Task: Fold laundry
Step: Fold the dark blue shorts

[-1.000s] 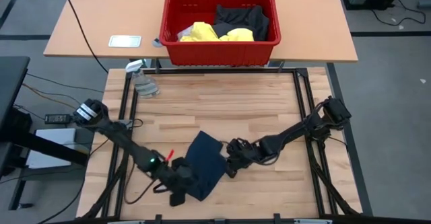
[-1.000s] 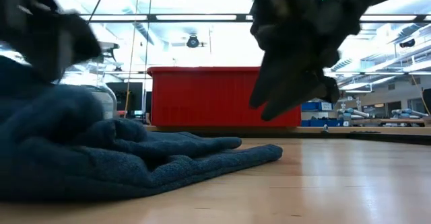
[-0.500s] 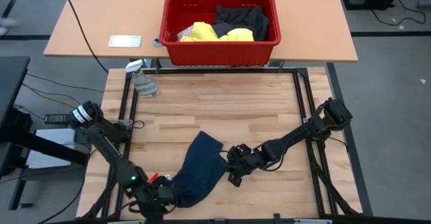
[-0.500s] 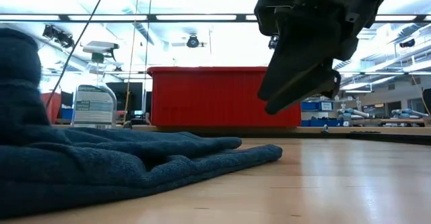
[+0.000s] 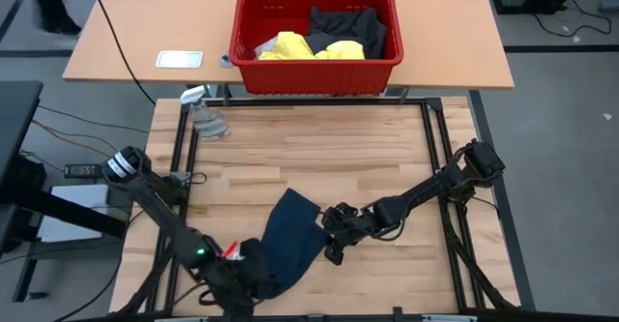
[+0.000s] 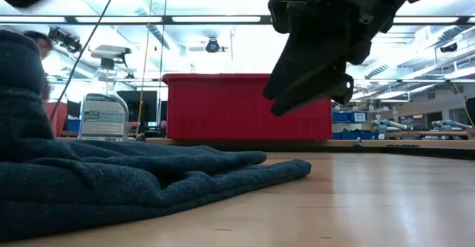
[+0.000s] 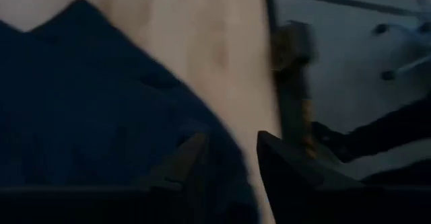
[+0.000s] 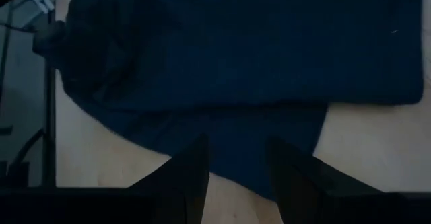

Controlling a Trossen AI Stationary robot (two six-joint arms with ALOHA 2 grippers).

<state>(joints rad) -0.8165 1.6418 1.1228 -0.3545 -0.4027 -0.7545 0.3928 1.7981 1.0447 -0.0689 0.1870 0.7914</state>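
Observation:
The navy cloth's top layer falls short of its bottom layer, so next the left gripper pinches the cloth's near end [image 5: 279, 281] while the right gripper straightens the top layer.
A small navy cloth [image 5: 290, 235] lies on the wooden table, its far end flat [image 6: 245, 169]. Its near-left end is raised [image 6: 18, 76]. My left gripper [image 5: 250, 281] is at that near end, open. My right gripper [image 5: 332, 237] hovers open just off the cloth's right edge. In the low view its fingertips [image 6: 271, 102] hang clear above the cloth, and in its wrist view the cloth [image 8: 236, 49] lies beyond the fingers. A yellow shirt [image 5: 309, 46] and a dark grey garment [image 5: 348, 27] lie in the red basket. My left gripper is open over the navy cloth's near end, at an edge [image 7: 222, 162] that in its wrist view runs between the two fingers. The fingers slant down from the table's near-left corner. That end is lifted off the table, while the cloth's far part lies flat on the wood.
The red basket [image 5: 387, 66] stands on a separate table beyond the far edge. A clear spray bottle [image 5: 205, 117] stands at the far-left corner. Black frame rails [image 5: 437, 148] run along the table's sides. Bare wood [image 5: 319, 148] lies between cloth and far edge.
My left gripper has moved toward the table's near-left corner and up, drawing the cloth's near end with it. The heaped cloth is now stretched out longer, that end raised, its far end where it was. My right gripper has rolled about its own line, staying in place.

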